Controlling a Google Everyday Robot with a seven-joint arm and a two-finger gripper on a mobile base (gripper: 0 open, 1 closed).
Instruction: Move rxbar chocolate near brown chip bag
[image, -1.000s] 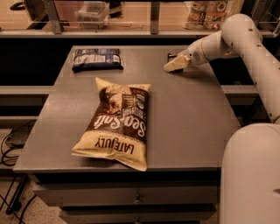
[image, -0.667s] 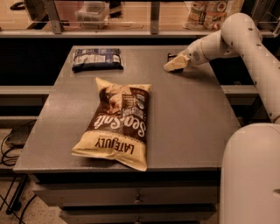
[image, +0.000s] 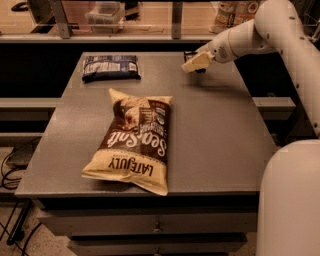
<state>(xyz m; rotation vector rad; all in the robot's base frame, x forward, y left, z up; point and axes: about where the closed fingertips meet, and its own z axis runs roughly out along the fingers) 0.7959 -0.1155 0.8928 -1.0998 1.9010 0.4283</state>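
Note:
Next, I let go of the rxbar chocolate on the table (image: 176, 112), against the robot-side edge of the brown chip bag, near that bag's far end.
The brown chip bag (image: 133, 142), dark brown with cream-yellow ends and "Sea Salt" and "LATE JULY" lettering, lies flat on the middle of the grey table (image: 220, 135). The rxbar chocolate (image: 190, 54), a small black wrapper, is at the far right of the table and shows only partly behind the gripper. My gripper (image: 194, 63), cream-coloured, reaches in from the right and is shut on the bar, just above the tabletop. It is well behind and to the right of the chip bag.
A dark blue-black packet with white print (image: 110, 67) lies at the table's far left. A shelf with containers (image: 105, 12) runs behind the table. The robot's white body (image: 290, 200) stands at the front right corner. Cables (image: 12, 165) hang at the left.
The gripper has moved slightly left and up from the tabletop, with the black bar in it. The chip bag and the dark packet have not moved.

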